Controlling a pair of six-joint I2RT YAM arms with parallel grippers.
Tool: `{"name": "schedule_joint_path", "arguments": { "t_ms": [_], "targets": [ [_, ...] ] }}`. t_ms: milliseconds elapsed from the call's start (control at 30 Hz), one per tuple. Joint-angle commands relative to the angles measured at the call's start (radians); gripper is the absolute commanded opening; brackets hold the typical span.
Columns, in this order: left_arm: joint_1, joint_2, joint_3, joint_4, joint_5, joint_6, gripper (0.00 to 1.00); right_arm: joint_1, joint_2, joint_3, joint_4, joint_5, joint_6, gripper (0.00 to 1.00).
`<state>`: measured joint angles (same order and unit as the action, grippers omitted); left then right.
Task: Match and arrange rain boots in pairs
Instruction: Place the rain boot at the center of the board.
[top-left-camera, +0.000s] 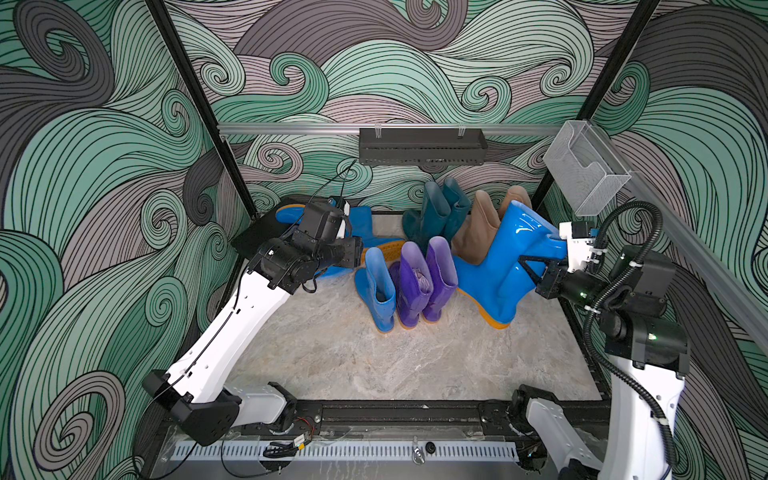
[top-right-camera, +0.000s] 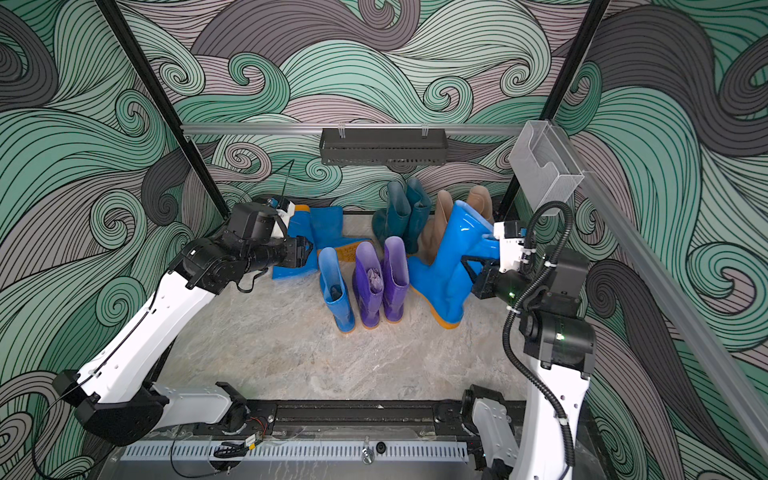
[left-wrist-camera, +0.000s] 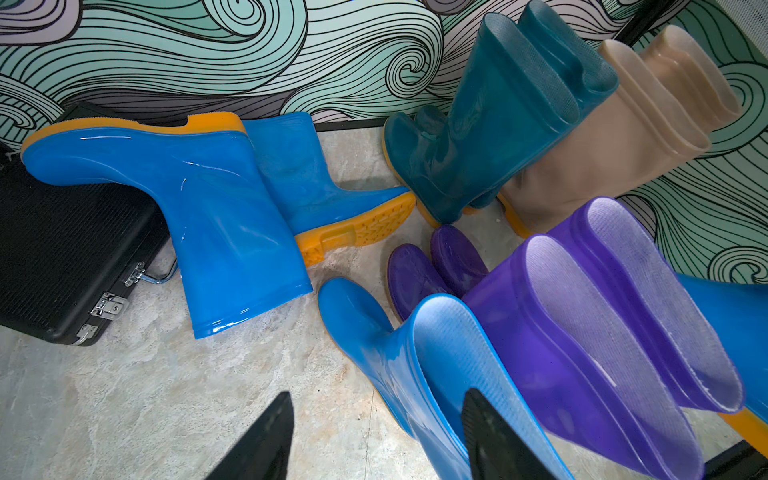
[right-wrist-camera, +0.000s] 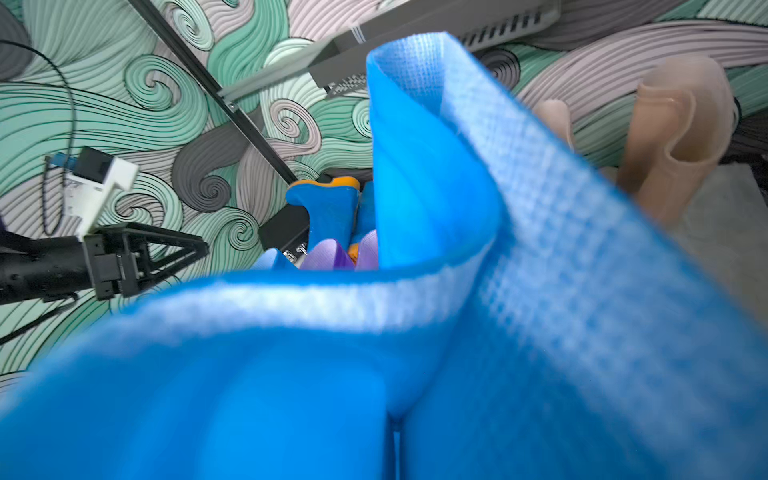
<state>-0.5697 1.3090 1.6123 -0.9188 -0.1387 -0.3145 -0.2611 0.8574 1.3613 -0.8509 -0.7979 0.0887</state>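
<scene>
The bright blue rain boot will stand on the marble floor (top-left-camera: 471, 323) close beside the purple pair, set there by my right gripper.
My right gripper (top-left-camera: 528, 264) is shut on the shaft rim of a bright blue rain boot (top-left-camera: 503, 270), which hangs tilted with its orange sole low; that boot (right-wrist-camera: 415, 353) fills the right wrist view and hides the jaws. My left gripper (left-wrist-camera: 376, 392) is open at the top of a standing blue boot (left-wrist-camera: 374, 332). One finger is over its opening and the other is over the floor. Right of this boot stand the purple pair (top-left-camera: 428, 282), with the teal pair (top-left-camera: 436, 212) and the beige pair (top-left-camera: 478, 232) behind. Two more blue boots (left-wrist-camera: 208, 199) lie at the back left.
A flat black case (left-wrist-camera: 62, 257) lies in the back left corner under one fallen blue boot. A black shelf (top-left-camera: 422, 145) hangs on the back rail and a silver-white mesh bin (top-left-camera: 582, 166) on the right rail. Bare marble floor (top-left-camera: 374, 365) lies in front of the boots.
</scene>
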Motion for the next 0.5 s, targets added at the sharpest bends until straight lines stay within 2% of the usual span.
{"name": "schedule_joint_path", "arguments": {
  "t_ms": [0, 100, 300, 467],
  "targets": [
    [0.008, -0.004, -0.006, 0.020, 0.024, 0.003, 0.66, 0.005, -0.006, 0.039, 0.287, -0.142, 0.122, 0.00],
    [0.007, -0.002, -0.006, 0.017, 0.009, 0.004, 0.66, 0.005, 0.005, 0.044, 0.390, -0.155, 0.185, 0.00],
    [0.011, -0.001, -0.005, 0.001, -0.015, 0.003, 0.68, 0.017, 0.048, 0.112, 0.466, -0.123, 0.216, 0.00],
    [0.020, 0.012, 0.001, -0.036, -0.041, -0.004, 0.68, 0.022, 0.066, 0.125, 0.379, -0.049, 0.144, 0.00]
  ]
}}
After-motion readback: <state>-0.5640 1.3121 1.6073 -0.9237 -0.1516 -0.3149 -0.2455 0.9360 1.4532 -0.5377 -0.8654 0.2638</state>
